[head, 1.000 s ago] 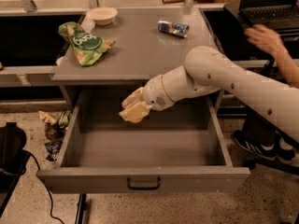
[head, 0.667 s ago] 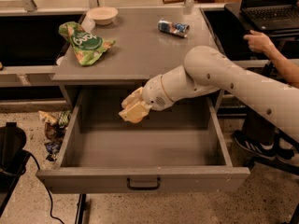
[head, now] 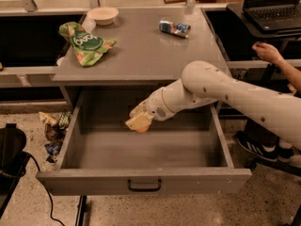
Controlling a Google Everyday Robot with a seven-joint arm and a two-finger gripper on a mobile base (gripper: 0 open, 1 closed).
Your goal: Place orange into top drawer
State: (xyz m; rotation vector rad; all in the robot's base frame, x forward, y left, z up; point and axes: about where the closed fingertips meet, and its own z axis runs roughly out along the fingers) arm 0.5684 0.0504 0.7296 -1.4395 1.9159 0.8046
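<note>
Next, my gripper lets go of the orange near the middle of the open top drawer's bottom (head: pixel 151 136).
The top drawer (head: pixel 221 140) is pulled wide open under the grey tabletop, with its dark bar handle (head: pixel 144 186) on the front. My gripper (head: pixel 139 122) reaches in from the right and hangs over the drawer's middle, a little above its floor. Its pale fingers (head: pixel 136 120) are closed around the orange (head: pixel 142 129), which shows only as an orange sliver at their lower edge. The rest of the fruit is hidden by the fingers.
On the tabletop lie a green chip bag (head: pixel 85 43), a white bowl (head: pixel 103 15) and a crushed can (head: pixel 174 27). A person's hand (head: pixel 266 51) and a laptop (head: pixel 275 9) are at the right. Litter (head: pixel 53 130) lies on the floor at the left.
My gripper has sunk a little lower into the open drawer with the orange still held. The person's hand at the right has shifted.
</note>
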